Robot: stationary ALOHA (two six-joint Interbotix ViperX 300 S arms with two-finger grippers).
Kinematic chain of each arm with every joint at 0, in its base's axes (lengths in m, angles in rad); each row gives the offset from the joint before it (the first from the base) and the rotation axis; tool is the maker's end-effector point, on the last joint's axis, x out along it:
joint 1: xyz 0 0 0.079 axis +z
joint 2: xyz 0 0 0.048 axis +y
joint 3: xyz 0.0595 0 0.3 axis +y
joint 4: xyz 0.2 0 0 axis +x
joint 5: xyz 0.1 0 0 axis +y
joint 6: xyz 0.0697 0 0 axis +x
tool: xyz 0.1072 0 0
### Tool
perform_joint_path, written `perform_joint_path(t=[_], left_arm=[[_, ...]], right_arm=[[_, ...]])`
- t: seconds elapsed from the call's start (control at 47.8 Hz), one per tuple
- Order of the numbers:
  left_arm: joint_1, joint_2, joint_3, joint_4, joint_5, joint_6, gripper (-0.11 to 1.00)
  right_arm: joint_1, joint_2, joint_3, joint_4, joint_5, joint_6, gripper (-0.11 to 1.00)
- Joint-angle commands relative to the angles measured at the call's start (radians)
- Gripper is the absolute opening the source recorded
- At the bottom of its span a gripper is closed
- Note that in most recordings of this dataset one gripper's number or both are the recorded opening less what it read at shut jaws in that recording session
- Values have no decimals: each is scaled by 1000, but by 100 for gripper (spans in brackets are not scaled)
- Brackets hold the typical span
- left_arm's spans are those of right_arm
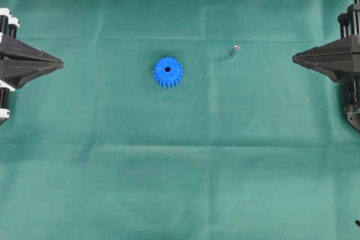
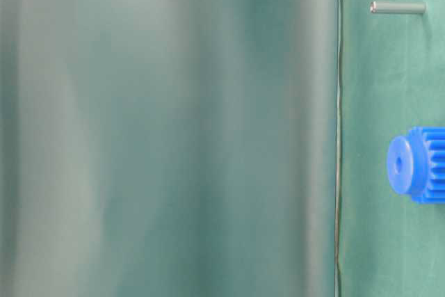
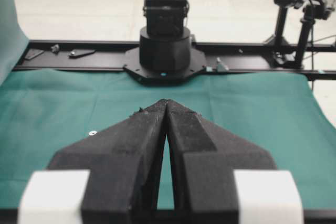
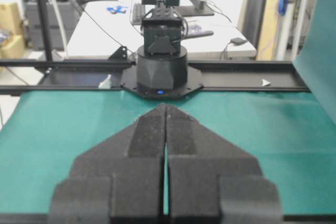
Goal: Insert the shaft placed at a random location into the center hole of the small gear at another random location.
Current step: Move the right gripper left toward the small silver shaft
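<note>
Next, my right gripper closes on the shaft's shiny top end (image 1: 237, 48), beyond the small gear's side.
The small gear (image 1: 167, 72), bright blue and toothed, lies flat on the green cloth a little left of the middle, its dark center hole (image 1: 167, 69) facing up. It also shows at the right edge of the table-level view as the small gear (image 2: 417, 165). The shaft (image 1: 234, 50), a tiny silvery pin, lies to the gear's right and slightly farther back; the table-level view shows the shaft (image 2: 398, 7) too. My left gripper (image 1: 61, 60) rests at the left edge, shut and empty, fingertips touching (image 3: 166, 102). My right gripper (image 1: 294, 58) rests at the right edge, shut and empty (image 4: 166, 106).
Green cloth (image 1: 180, 167) covers the whole table. The opposite arm's black base (image 3: 164, 51) stands at the far edge in the left wrist view, and the other base (image 4: 160, 69) in the right wrist view. A blurred cloth fold fills most of the table-level view.
</note>
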Motion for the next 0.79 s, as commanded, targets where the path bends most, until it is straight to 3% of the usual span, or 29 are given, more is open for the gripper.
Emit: perform_joint_path(t=[0.0,0.209,0.565,0.669,0.774], left_arm=[[3,18,-35,11,14,-11,0],[3,21,-43,11,21,-17,0],[2,21,-43,11,20,-17,0],[-2,21,-43,11,20,-17,0],[-2,21,-43,12,18,-17,0]], right_arm=[[-6,20,-17,0,11,5,1],[-25,54,-49,2,87,12,1],[-94,126,-35,2,89,9,1],[-120,192,-32,2,67,9,16],[-143,264,-34,0,38,5,46]])
